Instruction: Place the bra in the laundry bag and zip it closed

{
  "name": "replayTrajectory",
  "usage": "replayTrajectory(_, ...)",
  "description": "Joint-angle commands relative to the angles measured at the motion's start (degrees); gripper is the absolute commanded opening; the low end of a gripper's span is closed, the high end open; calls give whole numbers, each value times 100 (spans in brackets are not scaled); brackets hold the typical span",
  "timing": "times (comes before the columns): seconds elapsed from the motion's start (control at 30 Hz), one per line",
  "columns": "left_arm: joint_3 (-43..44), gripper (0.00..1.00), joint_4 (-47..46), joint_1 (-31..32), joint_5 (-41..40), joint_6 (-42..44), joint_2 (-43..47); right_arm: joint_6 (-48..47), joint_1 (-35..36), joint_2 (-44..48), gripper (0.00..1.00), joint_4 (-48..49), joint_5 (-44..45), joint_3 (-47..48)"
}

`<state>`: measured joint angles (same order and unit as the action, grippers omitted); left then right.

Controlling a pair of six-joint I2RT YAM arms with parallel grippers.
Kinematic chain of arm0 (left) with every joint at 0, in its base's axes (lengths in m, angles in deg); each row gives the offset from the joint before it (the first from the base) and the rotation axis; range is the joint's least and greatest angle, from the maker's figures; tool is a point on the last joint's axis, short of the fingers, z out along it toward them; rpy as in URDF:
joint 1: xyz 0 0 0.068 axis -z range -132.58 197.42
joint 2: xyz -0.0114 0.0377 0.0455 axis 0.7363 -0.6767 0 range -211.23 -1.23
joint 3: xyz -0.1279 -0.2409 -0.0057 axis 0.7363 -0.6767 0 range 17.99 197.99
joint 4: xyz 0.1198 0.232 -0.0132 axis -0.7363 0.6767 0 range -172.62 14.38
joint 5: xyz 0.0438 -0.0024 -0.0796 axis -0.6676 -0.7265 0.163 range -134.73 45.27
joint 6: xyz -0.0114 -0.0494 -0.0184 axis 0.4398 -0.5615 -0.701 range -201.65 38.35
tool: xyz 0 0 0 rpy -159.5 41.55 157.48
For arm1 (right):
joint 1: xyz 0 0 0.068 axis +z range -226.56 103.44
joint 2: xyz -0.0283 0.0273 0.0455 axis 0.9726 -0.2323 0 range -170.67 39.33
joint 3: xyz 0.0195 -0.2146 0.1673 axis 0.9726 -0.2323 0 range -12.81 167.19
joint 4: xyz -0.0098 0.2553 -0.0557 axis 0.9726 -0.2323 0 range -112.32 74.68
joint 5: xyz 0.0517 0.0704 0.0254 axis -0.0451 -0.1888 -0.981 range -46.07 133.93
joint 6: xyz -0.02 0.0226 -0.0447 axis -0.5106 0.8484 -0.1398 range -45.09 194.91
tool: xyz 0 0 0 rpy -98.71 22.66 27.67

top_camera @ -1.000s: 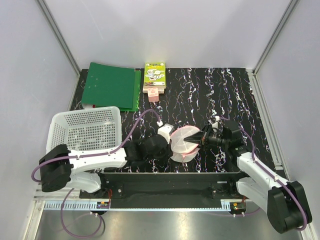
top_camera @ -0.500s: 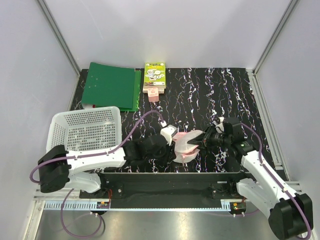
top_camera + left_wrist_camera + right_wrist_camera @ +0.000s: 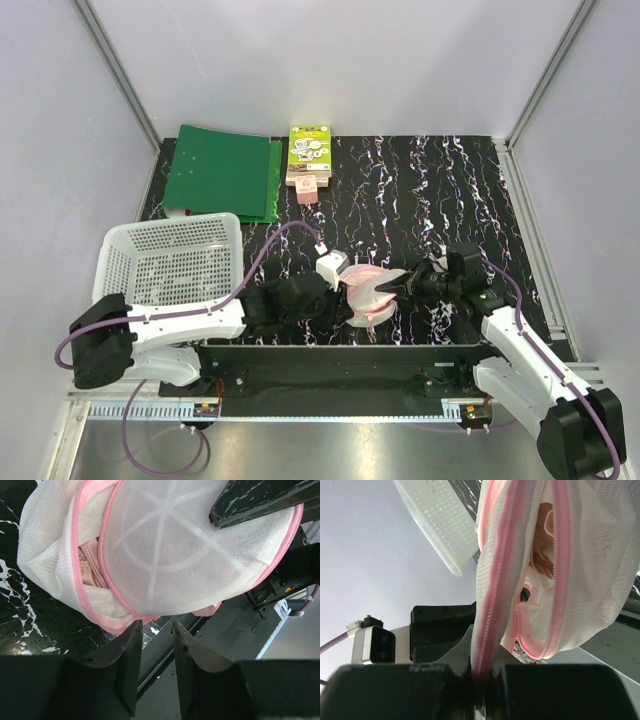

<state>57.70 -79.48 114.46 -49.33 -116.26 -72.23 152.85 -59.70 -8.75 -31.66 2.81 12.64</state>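
The left gripper's fingers are empty below the corner where the pink zip edges meet, so the robot should open them wider and pinch the zip pull [image 3: 154,618] there.
The laundry bag [image 3: 372,292], a white mesh pouch with pink zip edging, hangs between my two grippers near the table's front edge. Its two halves are parted. The salmon bra [image 3: 91,564] shows inside the gap, and also in the right wrist view [image 3: 544,532]. My right gripper [image 3: 399,288] is shut on the pink zip edge of the laundry bag [image 3: 487,605]; in its own view the gripper [image 3: 484,647] pinches that rim. My left gripper [image 3: 345,290] sits at the bag's left side. Its fingers [image 3: 131,645] stand slightly apart with nothing between them, just below the bag [image 3: 190,555].
A white lattice basket [image 3: 170,260] stands at the left, also in the right wrist view [image 3: 445,525]. A green folder [image 3: 222,172], a green-and-white box [image 3: 308,152] and a small pink item [image 3: 308,190] lie at the back. The table's front rail runs under the bag.
The bag has tipped from showing a broad, round face to a narrower, folded shape with its halves parted. The right gripper has drawn back to the right with the rim. The left gripper has hardly shifted.
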Motion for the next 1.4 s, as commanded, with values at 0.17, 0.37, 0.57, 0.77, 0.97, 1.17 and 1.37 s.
replayTrajectory(0.17, 28, 36, -332, 19, -136, -388, -124, 1408, -43, 298, 1, 710, 271, -190)
replayTrajectory(0.37, 248, 37, 63, 28, -480, -345, -318, 1681, -34, 369, 1, 834, 245, -190)
replayTrajectory(0.57, 459, 38, 135, 19, -595, -371, -485, 1769, -34, 430, 0, 913, 236, -286)
replayTrajectory(0.77, 494, 48, 99, -33, -709, -345, -467, 1866, -34, 527, 0, 939, 236, -383)
replayTrajectory(0.97, 538, 35, 47, -156, -797, -397, -546, 1927, -25, 536, 0, 975, 166, -383)
replayTrajectory(1.17, 661, 27, 12, -288, -806, -336, -652, 1971, -34, 676, 0, 966, 113, -479)
replayTrajectory(1.37, 697, 0, 134, -368, -806, -257, -625, 1963, -34, 764, 0, 887, 131, -524)
